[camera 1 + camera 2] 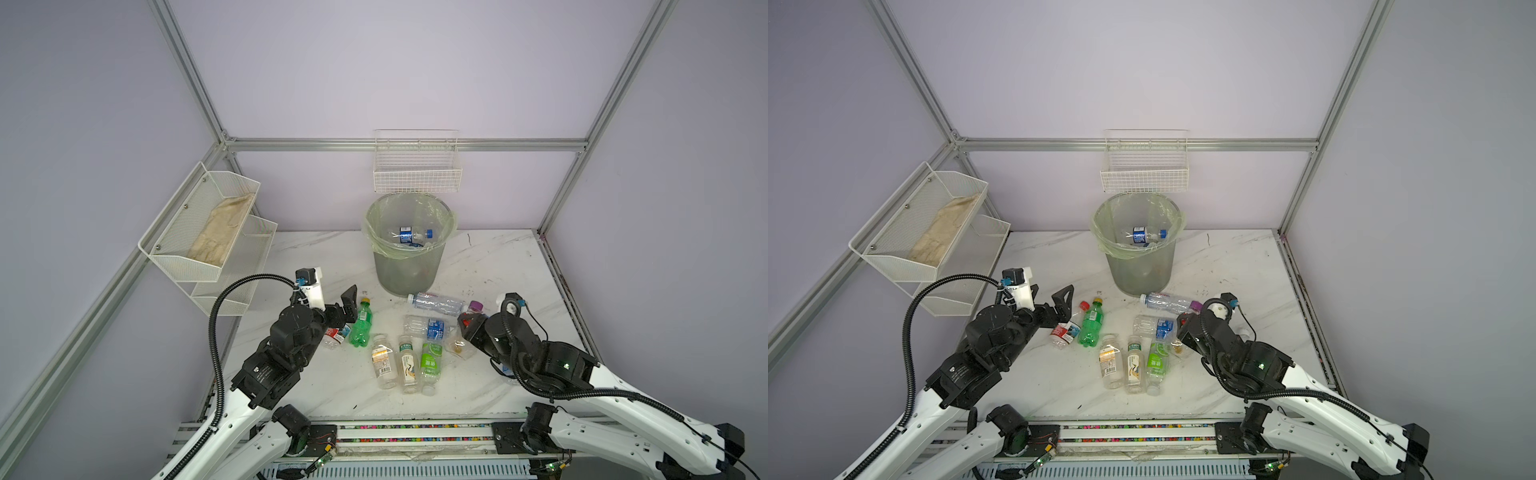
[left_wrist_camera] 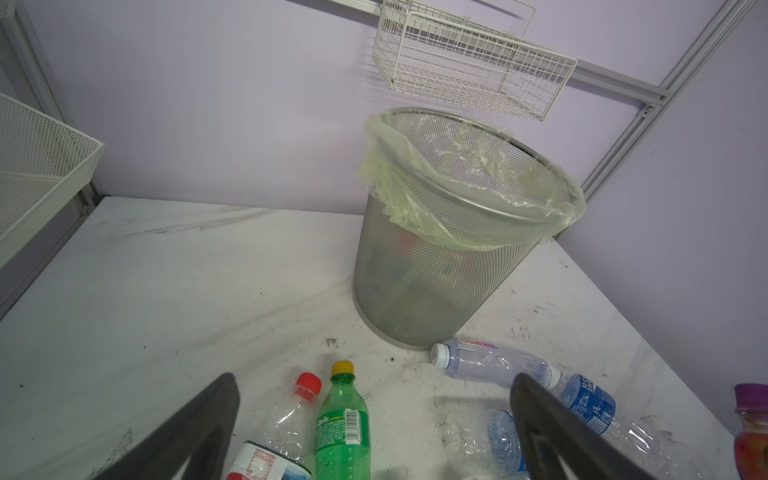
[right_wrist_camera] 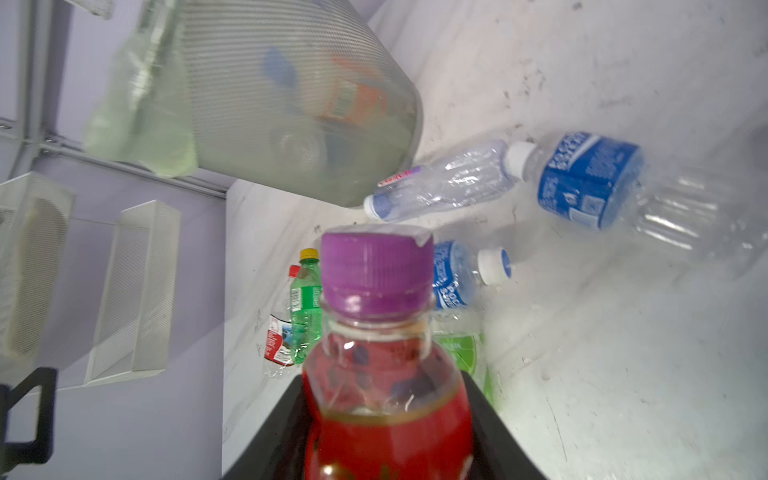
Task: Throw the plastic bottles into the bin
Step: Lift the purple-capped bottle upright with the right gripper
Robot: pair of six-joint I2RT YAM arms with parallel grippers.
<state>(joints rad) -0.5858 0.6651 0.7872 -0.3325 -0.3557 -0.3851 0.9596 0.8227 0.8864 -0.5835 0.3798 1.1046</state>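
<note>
Next, I drop the purple-capped bottle from my right gripper on top of the blue-labelled bottle inside the bin (image 1: pixel 410 234). The purple-capped bottle is now just above the table.
The bin (image 1: pixel 409 266) (image 1: pixel 1139 270) stands at the back of the table, lined with a pale green bag, and a blue-labelled bottle (image 1: pixel 411 235) lies inside. My right gripper (image 1: pixel 467 323) (image 3: pixel 384 395) is shut on a purple-capped bottle (image 3: pixel 376 274) with a red label, held well above the table to the front right of the bin. My left gripper (image 1: pixel 347 311) (image 2: pixel 374 378) is open and empty above a green bottle (image 1: pixel 361 326) (image 2: pixel 343 432) and a red-capped clear bottle (image 2: pixel 291 415). Several more plastic bottles (image 1: pixel 407 363) lie on the table in front of the bin.
A clear bottle (image 1: pixel 436 303) lies at the bin's foot and a blue-labelled one (image 1: pixel 428 326) lies just in front of it. A white wire basket (image 1: pixel 417 174) hangs above the bin. A white mesh shelf (image 1: pixel 232 187) holding a cloth is fixed to the left wall.
</note>
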